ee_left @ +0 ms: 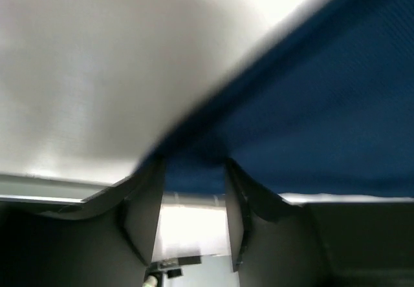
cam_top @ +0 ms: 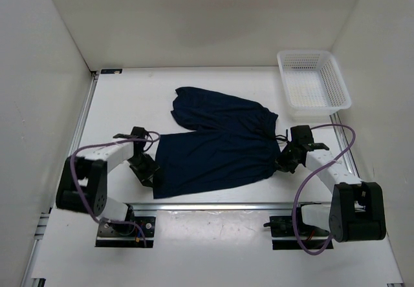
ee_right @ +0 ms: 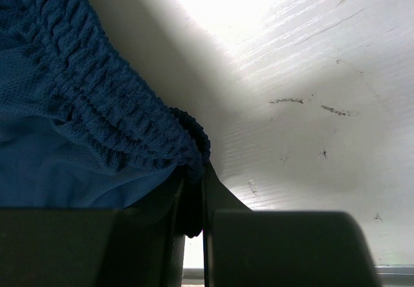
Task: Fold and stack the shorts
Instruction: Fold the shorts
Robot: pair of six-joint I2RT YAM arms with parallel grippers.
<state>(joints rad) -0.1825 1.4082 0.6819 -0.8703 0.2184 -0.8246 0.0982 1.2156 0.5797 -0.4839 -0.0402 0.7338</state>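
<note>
My right gripper is to lift the corner of the shorts' waistband and release it in the air above the white table (cam_top: 288, 147), near the drawstring.
The dark navy shorts (cam_top: 220, 141) lie spread flat on the white table, legs to the left and elastic waistband to the right. My left gripper (cam_top: 146, 169) is at the near left hem corner. In the left wrist view it (ee_left: 194, 165) is open, with the edge of the shorts (ee_left: 323, 106) just between its fingertips. My right gripper (cam_top: 285, 160) is at the near waistband corner. In the right wrist view it (ee_right: 193, 178) is shut on the gathered waistband of the shorts (ee_right: 84, 99). A drawstring end (cam_top: 280, 136) pokes out at the waistband.
A white mesh basket (cam_top: 339, 81) stands at the back right corner. White walls enclose the table on three sides. A metal rail (cam_top: 213, 205) runs along the near edge in front of the arm bases.
</note>
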